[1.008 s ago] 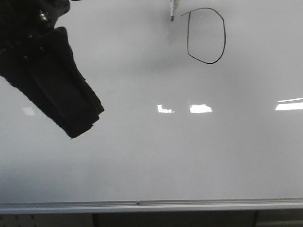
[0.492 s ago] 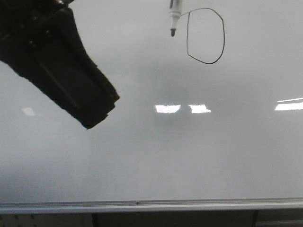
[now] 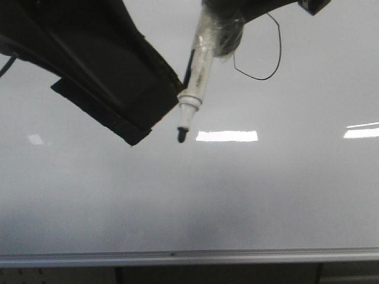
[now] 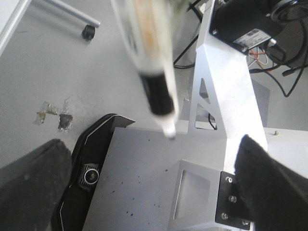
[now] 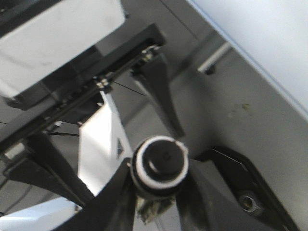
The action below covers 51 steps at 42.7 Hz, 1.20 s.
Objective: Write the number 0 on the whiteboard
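The marker, now held off the board, tip down, will be let go by my right gripper only once the fingers of my left gripper point(image 3: 149, 59) point(image 5: 124, 153) have closed on it.
The whiteboard point(image 3: 249, 195) fills the front view. The number 0 point(image 3: 273, 62), a thin black loop, sits at the upper right; its left and top parts are hidden behind my right gripper point(image 3: 224, 26). That gripper is shut on a marker point(image 3: 196, 77) wrapped in clear tape, tip point(image 3: 182, 135) pointing down, off the board and clear of the loop. The right wrist view shows the marker end-on point(image 5: 160, 166) between the fingers. My left gripper point(image 3: 137, 127) is a dark mass at upper left, open and empty, just left of the marker. In the left wrist view its fingers point(image 4: 29, 187) stand wide apart.
The silver edge rail point(image 3: 177, 257) runs along the bottom of the board. Bright light reflections point(image 3: 227, 136) lie on the board. The left wrist view shows the robot's grey base point(image 4: 144, 183), a camera point(image 4: 89, 174), cables and the floor.
My right gripper has brought the marker away from the 0, down and to the left, closer to the camera. My left gripper has moved right, up beside the marker.
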Tool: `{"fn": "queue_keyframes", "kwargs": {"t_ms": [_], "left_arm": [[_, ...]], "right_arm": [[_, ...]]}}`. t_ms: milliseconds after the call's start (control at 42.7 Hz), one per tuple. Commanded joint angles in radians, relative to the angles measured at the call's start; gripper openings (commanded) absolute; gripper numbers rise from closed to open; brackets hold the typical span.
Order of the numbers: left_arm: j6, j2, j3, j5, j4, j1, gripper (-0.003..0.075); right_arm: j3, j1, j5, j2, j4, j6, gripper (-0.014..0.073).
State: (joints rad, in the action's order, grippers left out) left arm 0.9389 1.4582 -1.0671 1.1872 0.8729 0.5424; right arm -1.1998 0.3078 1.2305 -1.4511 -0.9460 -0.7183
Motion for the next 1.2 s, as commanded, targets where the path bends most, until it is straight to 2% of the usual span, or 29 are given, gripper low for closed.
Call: {"fn": "queue_keyframes", "kwargs": {"t_ms": [0, 211, 352, 727, 820, 891, 1078, 1172], "left_arm": [[0.010, -0.036, -0.030, 0.014, 0.100, 0.009, 0.0609], [0.022, -0.036, -0.030, 0.014, 0.113, 0.009, 0.0485], [0.027, -0.036, -0.030, 0.014, 0.118, 0.009, 0.0375], [0.027, -0.036, -0.030, 0.014, 0.130, 0.009, -0.0020], [0.029, -0.036, -0.030, 0.014, 0.130, 0.009, -0.0020], [0.029, -0.036, -0.030, 0.014, 0.130, 0.009, -0.0020], [0.029, -0.036, -0.030, 0.001, 0.090, 0.009, -0.0020], [0.029, -0.036, -0.030, -0.021, 0.043, 0.009, -0.0020]], "right_arm": [[0.015, -0.003, 0.048, 0.040, -0.157, -0.060, -0.0069], [0.025, 0.008, 0.046, 0.040, -0.225, -0.091, -0.0069], [0.025, 0.013, 0.049, 0.040, -0.230, -0.092, -0.0069], [0.025, 0.014, 0.046, 0.040, -0.230, -0.094, -0.0069], [0.025, 0.014, 0.046, 0.040, -0.230, -0.094, -0.0062], [0.025, 0.014, 0.046, 0.040, -0.230, -0.094, -0.0018], [0.021, 0.014, 0.031, 0.040, -0.231, -0.105, 0.0307], [0.020, 0.013, 0.010, 0.053, -0.236, -0.161, 0.0415]]}}
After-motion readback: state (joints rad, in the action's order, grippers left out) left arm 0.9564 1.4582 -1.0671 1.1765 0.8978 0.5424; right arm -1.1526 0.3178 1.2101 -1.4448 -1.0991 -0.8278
